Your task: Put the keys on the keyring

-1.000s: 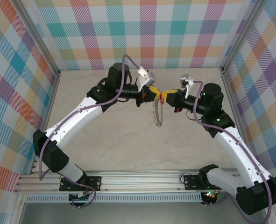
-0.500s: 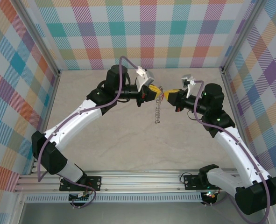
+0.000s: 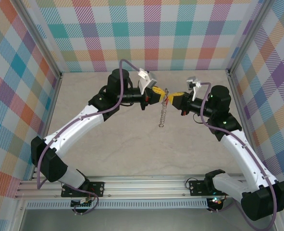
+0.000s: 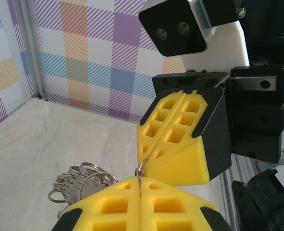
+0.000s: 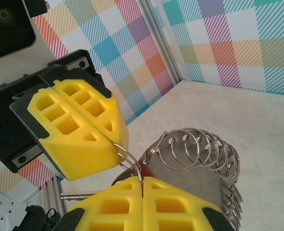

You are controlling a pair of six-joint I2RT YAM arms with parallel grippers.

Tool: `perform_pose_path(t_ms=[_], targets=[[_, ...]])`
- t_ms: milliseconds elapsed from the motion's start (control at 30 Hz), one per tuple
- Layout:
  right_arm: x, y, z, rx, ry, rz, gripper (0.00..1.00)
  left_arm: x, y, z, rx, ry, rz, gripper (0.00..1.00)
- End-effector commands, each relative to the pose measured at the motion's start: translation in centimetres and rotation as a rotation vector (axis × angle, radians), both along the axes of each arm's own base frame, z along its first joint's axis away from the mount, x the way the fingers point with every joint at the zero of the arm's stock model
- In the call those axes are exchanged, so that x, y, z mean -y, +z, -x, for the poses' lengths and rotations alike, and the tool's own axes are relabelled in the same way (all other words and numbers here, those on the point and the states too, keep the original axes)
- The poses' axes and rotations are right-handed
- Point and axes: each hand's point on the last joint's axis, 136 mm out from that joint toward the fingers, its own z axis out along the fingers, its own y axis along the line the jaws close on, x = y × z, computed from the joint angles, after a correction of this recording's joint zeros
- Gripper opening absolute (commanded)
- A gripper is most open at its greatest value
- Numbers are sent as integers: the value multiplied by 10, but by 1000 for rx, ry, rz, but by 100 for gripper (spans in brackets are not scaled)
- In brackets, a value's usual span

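Observation:
The thin ring is pinched in my right gripper at my left gripper's fingers, so I should open my right gripper, back it off and take the red key tag (image 3: 170, 98).
Both grippers meet tip to tip above the middle of the table. The keyring (image 3: 163, 115) is a string of silver rings hanging down from between them. My left gripper (image 4: 140, 182) is shut on the thin top ring, and more rings (image 4: 84, 175) bunch below it on the left. Facing it, my right gripper (image 5: 142, 183) is shut on that same ring, with the rings (image 5: 199, 144) fanned along a metal strip behind. Of the keys, a silver blade (image 5: 81, 195) sticks out to the left beneath the right fingers. Its red head is mostly hidden.
The marble-patterned table (image 3: 132, 144) is walled by checked panels, with aluminium posts (image 3: 235, 96) at the corners and a rail (image 3: 142, 185) along the near edge. Both arms arch in from the near corners.
The hanging keyring has drawn in from an open loop to a narrow twisted string. The red spot between the fingertips still shows. Both grippers stay shut, in nearly the same place.

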Motion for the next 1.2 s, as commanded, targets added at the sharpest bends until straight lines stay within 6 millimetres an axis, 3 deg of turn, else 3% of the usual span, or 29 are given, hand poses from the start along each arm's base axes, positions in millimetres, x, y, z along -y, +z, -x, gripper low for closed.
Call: perform_pose_path(t_ms=[0,533,667,767,933,1167], targets=[[4,-1,-7,-3,-23,2,0,-2,47,20,88,-37,124,0],[7,-8,-16,-42,-63,7,0,-3,54,16,79,-3,185,0],[13,-9,-19,-46,-102,8,28,-3,53,14,73,2,188,0],[21,-8,-22,-49,-139,3,37,-3,53,13,72,9,190,0],[33,-7,-23,-56,-183,-17,40,-2,51,11,71,14,188,0],[36,1,-20,-56,-176,-54,41,-1,48,9,66,22,191,0]])
